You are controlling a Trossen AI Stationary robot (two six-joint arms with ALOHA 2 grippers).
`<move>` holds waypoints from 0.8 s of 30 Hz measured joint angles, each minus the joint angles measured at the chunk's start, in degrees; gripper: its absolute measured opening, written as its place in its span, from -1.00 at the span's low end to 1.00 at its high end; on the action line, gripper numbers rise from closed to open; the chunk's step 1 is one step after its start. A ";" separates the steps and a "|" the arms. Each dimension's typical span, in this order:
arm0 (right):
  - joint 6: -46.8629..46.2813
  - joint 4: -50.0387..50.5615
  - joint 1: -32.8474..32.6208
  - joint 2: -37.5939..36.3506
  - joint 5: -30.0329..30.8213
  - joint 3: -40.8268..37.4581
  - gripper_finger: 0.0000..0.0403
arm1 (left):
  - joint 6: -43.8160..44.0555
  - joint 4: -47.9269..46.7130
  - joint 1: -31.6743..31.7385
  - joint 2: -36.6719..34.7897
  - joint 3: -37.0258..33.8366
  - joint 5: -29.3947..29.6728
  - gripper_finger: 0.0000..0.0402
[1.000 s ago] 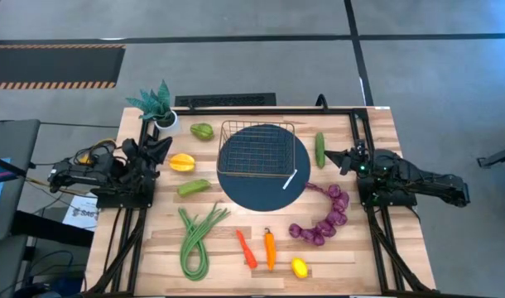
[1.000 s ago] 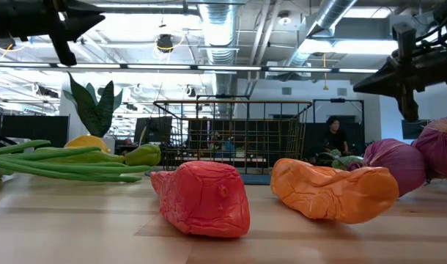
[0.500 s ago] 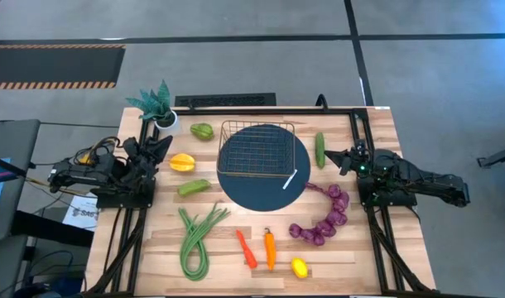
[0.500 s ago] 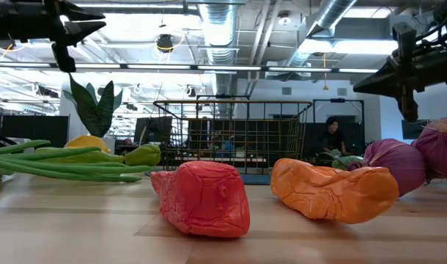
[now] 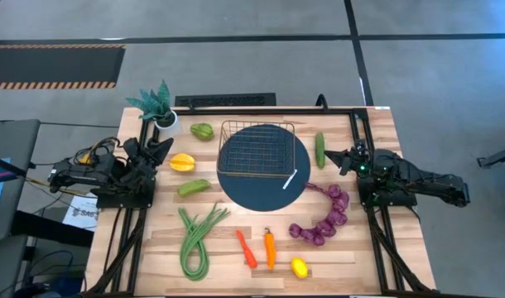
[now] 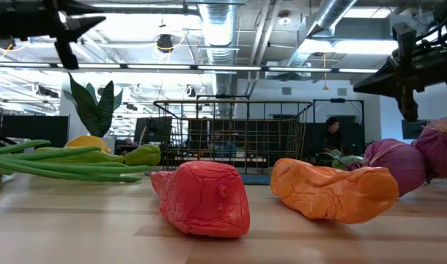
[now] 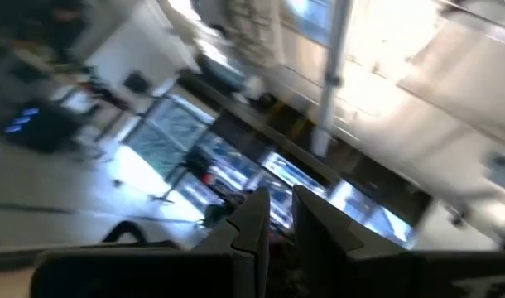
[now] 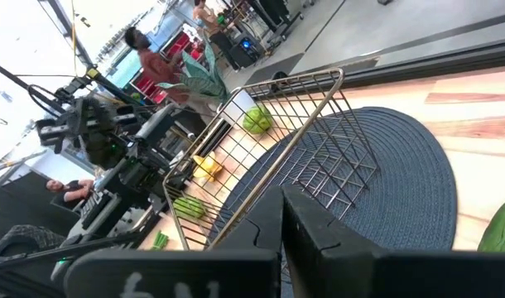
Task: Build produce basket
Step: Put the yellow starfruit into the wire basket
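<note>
Next, I move my left gripper to the yellow-orange fruit between the two green fruits and grab the raised middle of its top (image 5: 180,162).
The wire basket (image 5: 257,147) stands on the dark blue round mat (image 5: 273,186) at the table's middle, far side. Around it on the table lie a green fruit (image 5: 202,131), a yellow-orange fruit (image 5: 182,161), another green fruit (image 5: 193,188), green beans (image 5: 196,236), a red pepper (image 5: 246,248), an orange pepper (image 5: 269,248), a lemon (image 5: 299,267), a string of purple onions (image 5: 323,219) and a cucumber (image 5: 319,150). My left gripper (image 5: 159,149) is shut and raised at the table's left side. My right gripper (image 5: 335,157) is shut and raised at the right side, beside the cucumber.
A spiky green plant in a white pot (image 5: 159,108) stands at the far left corner, close to my left gripper. A small white strip (image 5: 290,179) lies on the mat's near right edge. People show in the room beyond the table (image 6: 332,136).
My left gripper has stirred a little in place above the table's left side. The produce, the basket and my right arm have kept still.
</note>
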State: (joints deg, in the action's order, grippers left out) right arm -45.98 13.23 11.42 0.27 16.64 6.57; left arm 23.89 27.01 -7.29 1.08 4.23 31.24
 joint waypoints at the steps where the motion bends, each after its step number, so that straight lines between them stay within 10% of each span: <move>1: 0.00 0.00 0.00 0.00 0.00 0.00 -0.87 | -1.16 0.46 -0.02 0.00 0.00 -3.06 -0.79; 9: -0.02 -0.01 -0.02 0.00 0.00 0.00 -0.87 | -3.93 11.41 -0.04 -0.02 0.02 -15.72 -0.79; 24: -0.07 0.00 0.00 0.00 -0.01 0.00 -0.87 | -7.77 13.24 -0.02 0.00 0.02 -14.55 -0.79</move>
State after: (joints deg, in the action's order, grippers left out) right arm -46.04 13.23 11.42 0.27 16.63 6.57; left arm 16.12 40.25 -7.31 1.08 4.25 16.70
